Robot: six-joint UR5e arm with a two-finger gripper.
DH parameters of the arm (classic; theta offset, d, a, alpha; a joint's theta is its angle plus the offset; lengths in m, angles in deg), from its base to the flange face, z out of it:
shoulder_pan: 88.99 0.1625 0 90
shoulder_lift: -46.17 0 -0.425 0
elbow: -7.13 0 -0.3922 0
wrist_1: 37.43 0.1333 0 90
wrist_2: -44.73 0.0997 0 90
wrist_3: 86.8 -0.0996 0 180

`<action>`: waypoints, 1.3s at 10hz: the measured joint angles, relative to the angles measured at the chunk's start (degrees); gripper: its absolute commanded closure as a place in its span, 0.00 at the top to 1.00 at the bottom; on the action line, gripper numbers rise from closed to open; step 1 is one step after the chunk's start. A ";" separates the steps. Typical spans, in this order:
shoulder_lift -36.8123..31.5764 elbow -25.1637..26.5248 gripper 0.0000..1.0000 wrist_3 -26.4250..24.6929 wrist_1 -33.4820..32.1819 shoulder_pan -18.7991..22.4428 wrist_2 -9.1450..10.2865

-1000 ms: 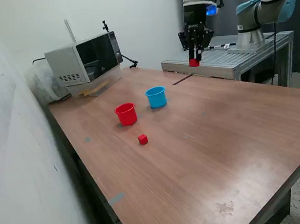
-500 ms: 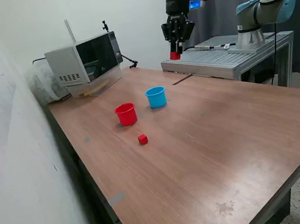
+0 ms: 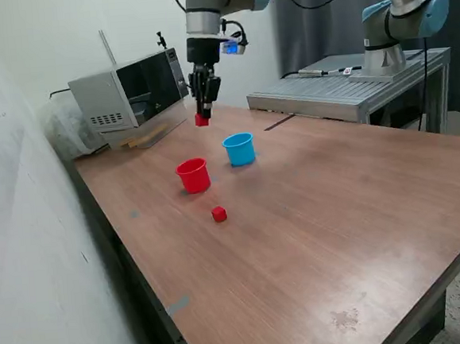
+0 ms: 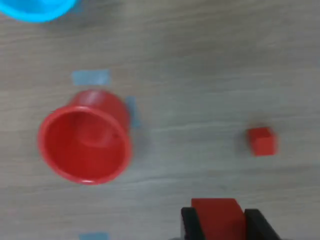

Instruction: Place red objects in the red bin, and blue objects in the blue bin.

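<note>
I should let go of the red cube inside the red cup [image 3: 193, 180] [image 4: 77, 131], on the side of the cup that is away from the other red cube.
My gripper [image 3: 203, 118] hangs high above the table, behind the red cup, and is shut on a small red cube [image 3: 202, 120]. The wrist view shows that cube [image 4: 218, 216] between the dark fingertips [image 4: 190, 224]. The red cup [image 3: 193, 175] stands upright on the table and looks empty in the wrist view [image 4: 84, 141]. The light blue cup [image 3: 239, 149] stands beside it, on the exterior view's right; only its rim [image 4: 35, 9] shows in the wrist view. A second red cube [image 3: 219, 213] lies in front of the red cup, also in the wrist view [image 4: 261, 141]. No blue cubes are in view.
A microwave [image 3: 130, 89] stands at the back on the exterior view's left. A grey metal bench [image 3: 343, 87] with my own arm's base [image 3: 384, 52] is behind the wooden table [image 3: 323, 236]. Small blue tape marks [image 4: 90, 77] lie near the red cup.
My gripper has carried the red cube from above the grey bench toward the exterior view's left and lower, to above the table behind the red cup. The cups and loose cube have not moved.
</note>
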 measured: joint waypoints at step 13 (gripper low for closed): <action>2.34 -0.30 1.00 1.79 -1.71 -4.52 0.06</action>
